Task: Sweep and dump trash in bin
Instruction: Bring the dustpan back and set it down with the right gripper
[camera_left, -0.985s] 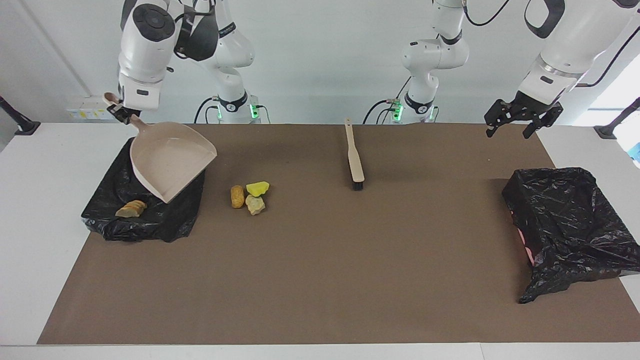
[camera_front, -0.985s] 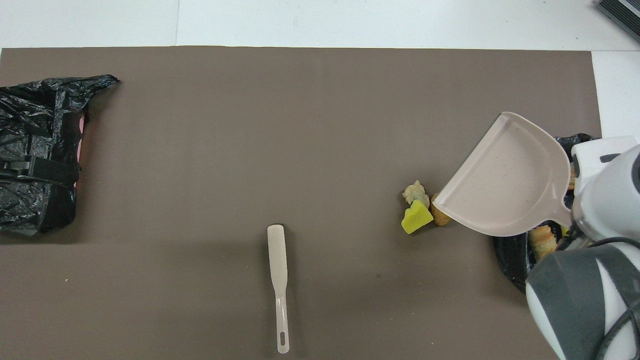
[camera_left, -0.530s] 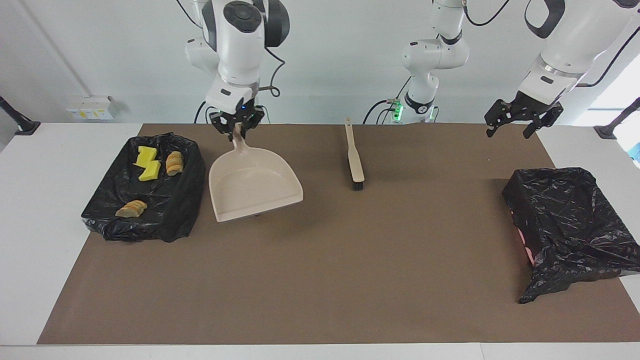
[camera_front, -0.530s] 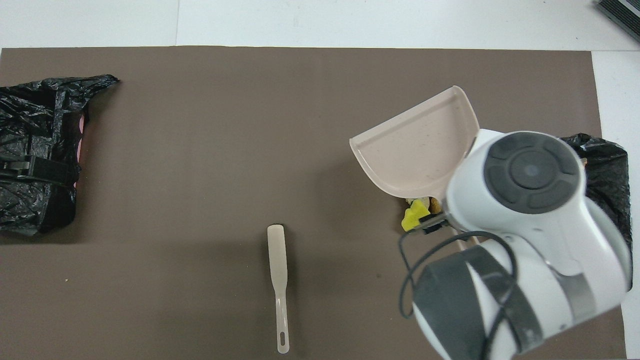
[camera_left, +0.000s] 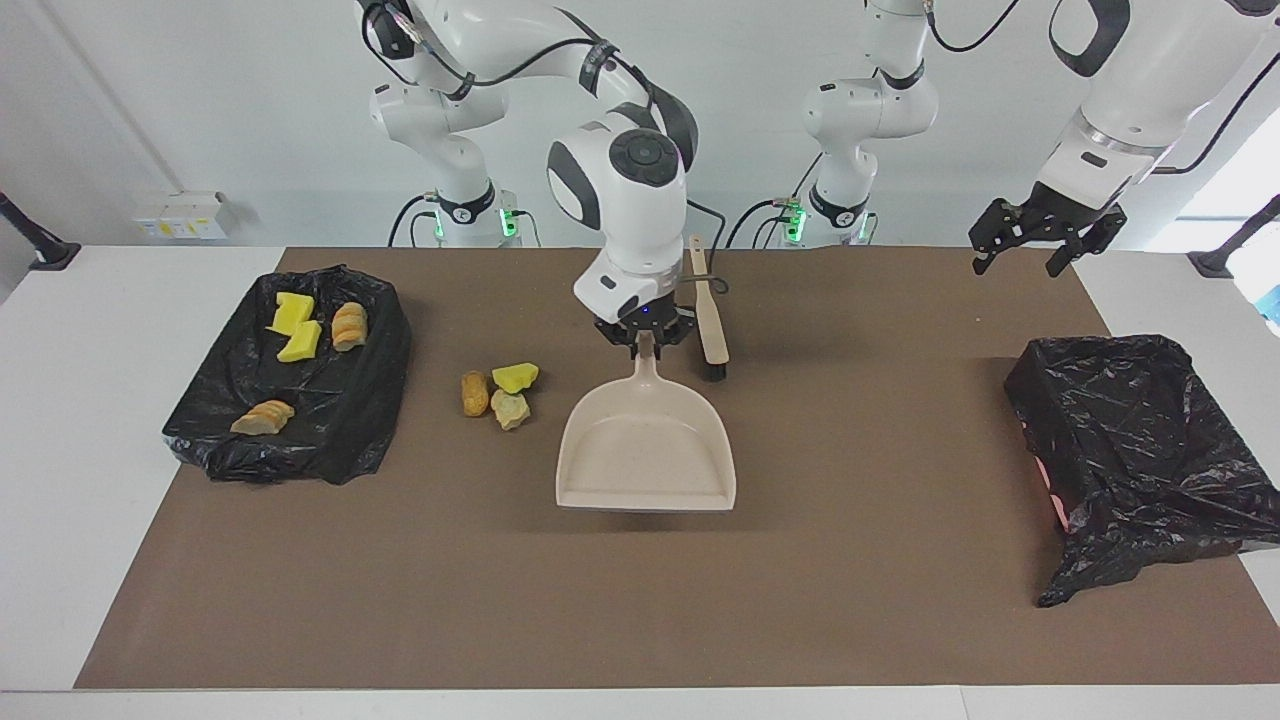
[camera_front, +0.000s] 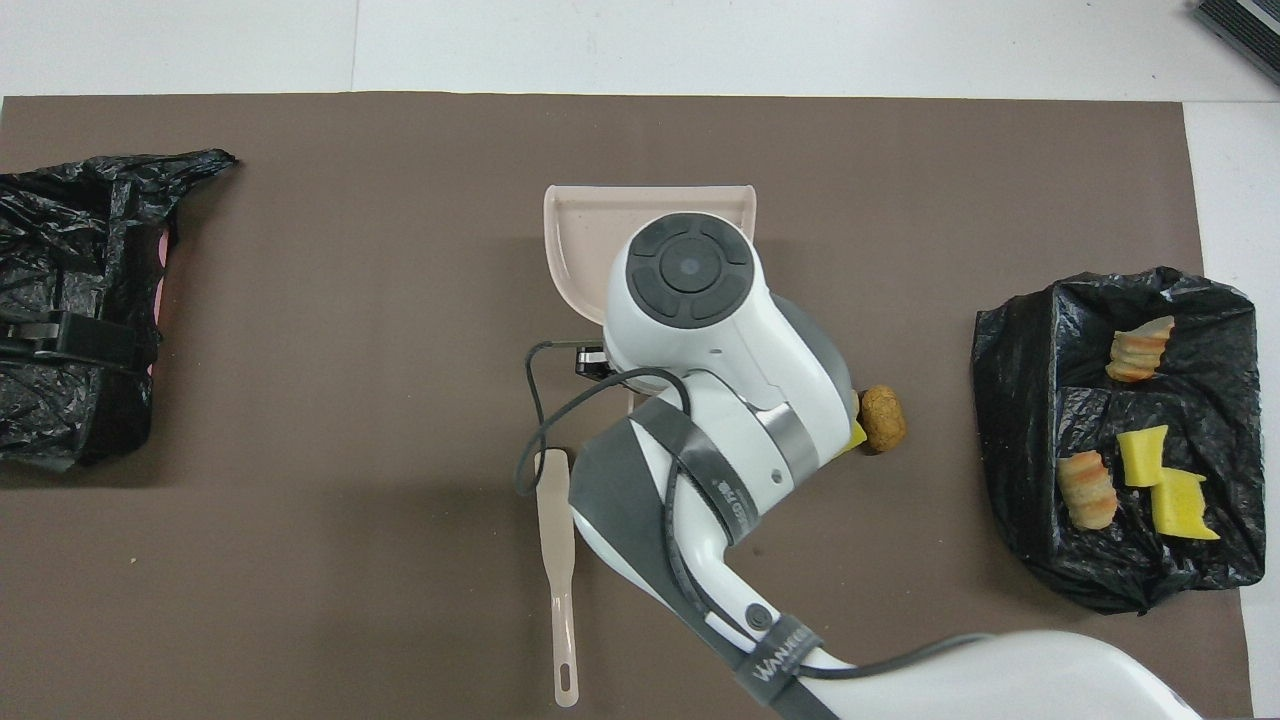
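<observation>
The beige dustpan, now low over the middle of the mat, will leave my right gripper on the mat straight (camera_front: 564, 288) beyond the beige brush's bristles.
My right gripper (camera_left: 645, 340) is shut on the handle of the beige dustpan (camera_left: 645, 450). The pan is level and low over the middle of the mat, its mouth pointing away from the robots. Three scraps of trash lie on the mat between the pan and the bin: a tan chunk (camera_left: 475, 393), a yellow bit (camera_left: 515, 376) and a pale one (camera_left: 510, 408). Overhead, my arm hides the pale one and most of the yellow bit (camera_front: 883, 418). The black-lined bin (camera_left: 300, 450) at the right arm's end holds several scraps (camera_left: 300, 342). My left gripper (camera_left: 1040, 245) hangs open.
The beige brush (camera_left: 710, 320) lies on the mat just beside the dustpan's handle, bristles pointing away from the robots. A second black-bagged bin (camera_left: 1130, 450) sits at the left arm's end, below the waiting left gripper. Bare white table (camera_left: 60, 400) borders the mat.
My right arm has swung the dustpan from over the bin to the middle of the mat and levelled it. The scraps in the bin are now uncovered. The left arm has not moved.
</observation>
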